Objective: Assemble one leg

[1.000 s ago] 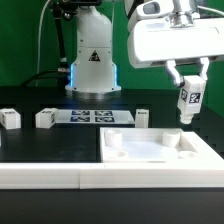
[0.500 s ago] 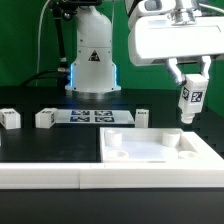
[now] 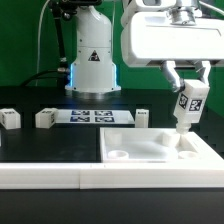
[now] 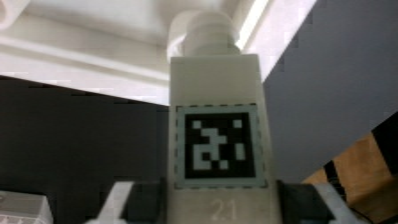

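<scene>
Next, my gripper releases the white leg standing upright in the round socket at the white panel's corner (image 3: 183, 152) (image 4: 203, 20). The leg is now held close above that socket.
My gripper (image 3: 187, 88) is shut on a white leg (image 3: 186, 108) with a black-and-white tag on its side. It holds the leg upright and a little tilted over the near right corner of the large flat white panel (image 3: 150, 155), its lower end close above a round socket (image 3: 185, 153). In the wrist view the leg (image 4: 217, 120) fills the middle, its narrow tip pointing at the panel (image 4: 107, 45), with my fingers (image 4: 128, 200) on both its sides. Three more legs lie on the black table: two at the exterior view's left (image 3: 10, 118) (image 3: 45, 118) and one behind the panel (image 3: 143, 117).
The marker board (image 3: 93, 116) lies flat behind the panel near the robot base (image 3: 92, 60). A white rail (image 3: 40, 172) runs along the front of the table at the exterior view's left.
My gripper has moved level toward the exterior camera with the leg, bringing its lower end closer to the panel's corner socket.
</scene>
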`<state>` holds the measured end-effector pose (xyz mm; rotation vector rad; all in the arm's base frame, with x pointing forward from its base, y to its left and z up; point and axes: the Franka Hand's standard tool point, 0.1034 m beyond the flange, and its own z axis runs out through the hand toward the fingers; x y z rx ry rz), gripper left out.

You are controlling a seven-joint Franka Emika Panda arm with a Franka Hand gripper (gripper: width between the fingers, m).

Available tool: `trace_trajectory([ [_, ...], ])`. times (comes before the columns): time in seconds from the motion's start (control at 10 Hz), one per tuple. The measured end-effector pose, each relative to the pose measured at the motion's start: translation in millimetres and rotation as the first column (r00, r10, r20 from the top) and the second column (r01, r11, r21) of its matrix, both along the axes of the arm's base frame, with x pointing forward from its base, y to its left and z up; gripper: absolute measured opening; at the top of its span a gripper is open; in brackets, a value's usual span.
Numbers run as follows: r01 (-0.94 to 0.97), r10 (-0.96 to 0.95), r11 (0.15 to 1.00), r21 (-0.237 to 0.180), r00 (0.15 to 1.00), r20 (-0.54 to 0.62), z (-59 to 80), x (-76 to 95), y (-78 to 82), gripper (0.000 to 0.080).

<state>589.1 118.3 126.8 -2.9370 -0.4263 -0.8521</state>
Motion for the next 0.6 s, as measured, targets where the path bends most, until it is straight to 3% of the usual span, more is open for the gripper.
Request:
trace_trajectory([
  [0.4,0.000,0.000,1.000,0.000,1.000,0.000,-1.3,-1.6,0.6,0.0291],
  [0.5,-0.002,0.002,1.000,-0.002,1.000,-0.003,-7.3,-0.1,-0.4,0.0291],
  [0.6,-0.005,0.005,1.000,-0.005,1.000,-0.002,-10.5,10.0,-3.0,0.0291],
])
